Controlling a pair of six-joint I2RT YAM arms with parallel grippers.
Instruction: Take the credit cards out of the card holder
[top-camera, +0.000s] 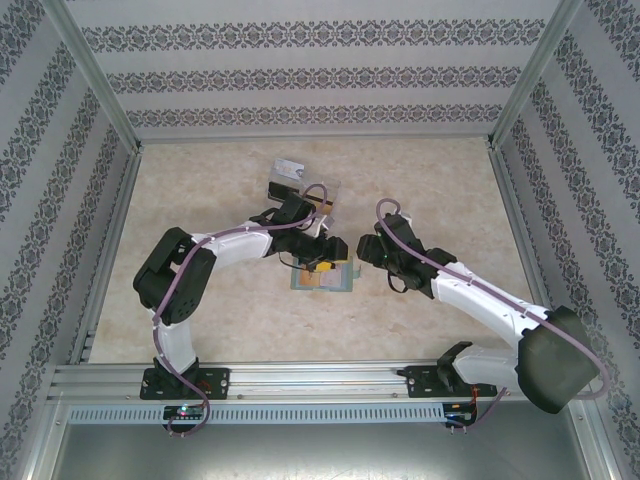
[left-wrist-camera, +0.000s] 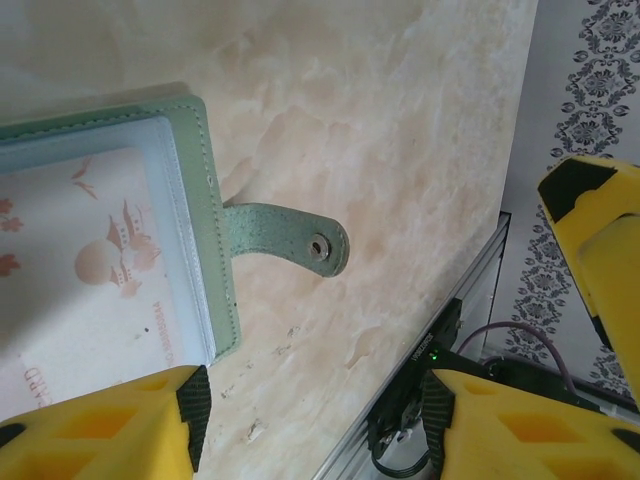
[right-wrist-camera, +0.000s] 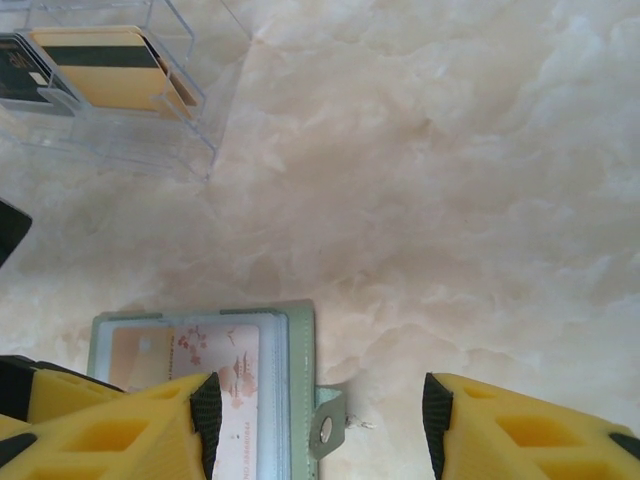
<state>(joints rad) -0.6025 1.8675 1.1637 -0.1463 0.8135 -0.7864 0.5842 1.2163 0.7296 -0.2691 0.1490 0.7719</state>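
Note:
My left gripper is hovering by the tab edge of the holder, so my right gripper will steady that side of the holder while my left gripper takes the white card's inner edge (right-wrist-camera: 173, 352).
The card holder (top-camera: 323, 277) lies open on the table, a pale green wallet (right-wrist-camera: 298, 372) with its snap tab (right-wrist-camera: 327, 430) sticking out sideways. A white card with a pink drawing (right-wrist-camera: 225, 375) sits in its clear sleeve, and a gold-orange card (right-wrist-camera: 140, 355) lies in the panel beside it. My left gripper (top-camera: 321, 262) hovers open over the holder; one finger (left-wrist-camera: 100, 425) is above the white card (left-wrist-camera: 100, 260), near the tab (left-wrist-camera: 290, 240). My right gripper (right-wrist-camera: 315, 430) is open too, its jaws straddling the holder's tab edge with nothing held.
A clear plastic compartment box (top-camera: 301, 186) stands just beyond the holder; it holds a gold-orange card (right-wrist-camera: 100, 78) and a dark card (right-wrist-camera: 20, 68). The right gripper's yellow finger (left-wrist-camera: 600, 250) shows close to my left gripper. Patterned walls ring the marble table (top-camera: 430, 200).

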